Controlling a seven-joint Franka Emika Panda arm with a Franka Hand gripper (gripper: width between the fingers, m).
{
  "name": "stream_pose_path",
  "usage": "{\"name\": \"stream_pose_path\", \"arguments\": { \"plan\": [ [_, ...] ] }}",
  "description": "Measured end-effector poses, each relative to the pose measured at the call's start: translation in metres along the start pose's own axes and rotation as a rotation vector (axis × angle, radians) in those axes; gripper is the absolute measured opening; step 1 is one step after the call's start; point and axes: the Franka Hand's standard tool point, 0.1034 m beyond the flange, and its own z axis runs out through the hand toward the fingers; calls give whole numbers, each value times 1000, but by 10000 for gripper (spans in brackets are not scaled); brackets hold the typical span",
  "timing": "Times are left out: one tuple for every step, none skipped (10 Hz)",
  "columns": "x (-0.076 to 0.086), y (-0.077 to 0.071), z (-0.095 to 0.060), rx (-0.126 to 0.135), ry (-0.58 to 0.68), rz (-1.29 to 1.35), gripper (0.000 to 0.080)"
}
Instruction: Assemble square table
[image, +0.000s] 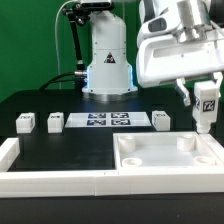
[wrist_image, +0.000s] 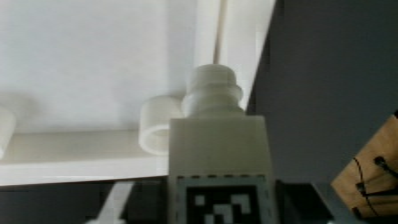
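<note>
The robot's gripper needs to release the white tagged leg, now held just above the panel, standing upright in the panel's front corner post (image: 206, 160) (wrist_image: 160, 118), the one farthest from the marker board.
The square table's white panel (image: 150, 158) lies rim-up at the front of the exterior view's right. My gripper (image: 205, 97) is shut on a white tagged leg (image: 207, 108) and holds it upright just above the panel's near right corner. In the wrist view the leg (wrist_image: 217, 135) fills the middle, its threaded tip pointing at the panel (wrist_image: 89, 60) beside a raised corner post (wrist_image: 164, 112). My gripper (wrist_image: 221, 208) grips the tagged end. Three more legs lie on the table: two at the left (image: 25, 122), (image: 55, 122) and one at the right (image: 162, 120).
The marker board (image: 105, 121) lies flat between the loose legs. A long white L-shaped rail (image: 40, 178) runs along the front and left edges. The robot base (image: 108, 65) stands at the back. A tan edge (wrist_image: 374, 170) shows in the wrist view.
</note>
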Motion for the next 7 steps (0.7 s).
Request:
{"name": "stream_pose_path", "arguments": {
  "plan": [
    [6, 0, 5, 1, 8, -12, 288],
    [9, 3, 8, -1, 12, -41, 288],
    [11, 5, 8, -3, 10, -55, 288],
    [12, 2, 6, 0, 0, -58, 288],
    [12, 3, 7, 0, 0, -58, 288],
    [11, 3, 7, 0, -1, -58, 288],
    [11, 3, 7, 0, -1, -58, 288]
  ]
}}
